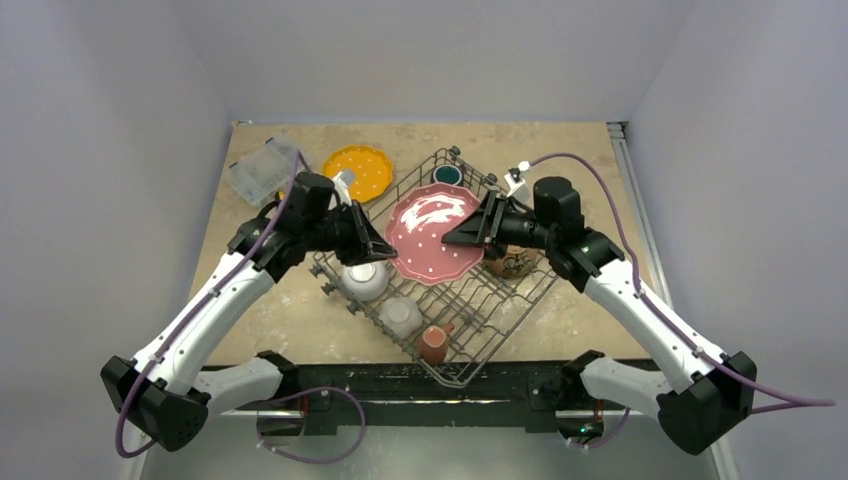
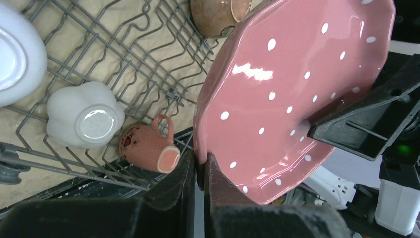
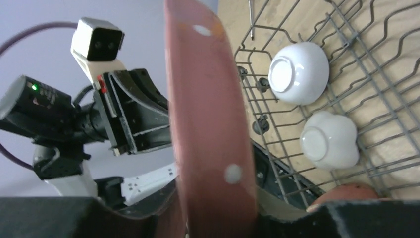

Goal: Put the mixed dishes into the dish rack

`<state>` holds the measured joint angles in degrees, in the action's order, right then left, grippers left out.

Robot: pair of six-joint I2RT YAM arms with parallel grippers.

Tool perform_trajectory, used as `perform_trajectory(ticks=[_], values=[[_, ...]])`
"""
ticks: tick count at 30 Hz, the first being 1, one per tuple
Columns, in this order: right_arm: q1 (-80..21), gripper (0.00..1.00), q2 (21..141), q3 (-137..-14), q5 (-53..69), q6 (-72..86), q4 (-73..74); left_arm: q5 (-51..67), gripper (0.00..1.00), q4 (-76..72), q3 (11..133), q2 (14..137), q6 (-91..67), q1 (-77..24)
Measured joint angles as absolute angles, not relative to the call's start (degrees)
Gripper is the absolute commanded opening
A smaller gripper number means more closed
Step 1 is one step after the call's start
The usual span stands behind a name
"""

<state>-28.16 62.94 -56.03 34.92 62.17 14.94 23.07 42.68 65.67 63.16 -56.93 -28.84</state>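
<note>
The pink plate faces up above the dish rack, so my right gripper should hold it while my left gripper grabs the plate's near rim (image 1: 434, 281) to set it upright.
The pink white-dotted plate (image 1: 432, 235) (image 2: 297, 89) (image 3: 208, 99) hangs tilted above the dish rack (image 1: 500, 300) (image 2: 124, 59) (image 3: 346, 29). My left gripper (image 1: 385, 250) (image 2: 202, 166) is shut on its left rim. My right gripper (image 1: 462, 236) (image 3: 218, 198) has its fingers against both faces of the opposite rim. In the rack lie the white bowl (image 1: 365, 280) (image 3: 298, 73), small floral bowl (image 1: 400, 316) (image 2: 85, 121), red-and-white mug (image 1: 434, 342) (image 2: 148, 148), brown bowl (image 1: 510, 265) (image 2: 213, 17) and dark teal mug (image 1: 447, 174). The yellow plate (image 1: 358, 172) sits on the table left of the rack.
A clear plastic box (image 1: 258, 172) stands at the table's back left, beside the yellow plate. Grey walls close in the table on the left, right and back. The rack lies diagonally across the table's middle.
</note>
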Motion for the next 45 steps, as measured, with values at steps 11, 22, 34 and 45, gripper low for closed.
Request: perform_trajectory(ticks=[11,22,34,45], values=[[-30.41,0.0,53.15,-48.82,30.68,71.11,16.51,22.98,0.65,42.04,64.88,61.34,-56.49,-32.23],[-30.41,0.0,51.16,-48.23,25.43,74.52,25.54,10.57,1.0,50.74,75.7,56.25,-40.23,-38.41],[-30.37,0.0,59.99,-61.82,21.96,74.61,39.57,-15.07,1.0,40.18,74.61,57.6,0.36,-73.63],[-30.37,0.0,59.33,-62.37,22.06,77.78,42.63,-25.56,0.89,38.61,76.69,74.0,18.55,-81.95]])
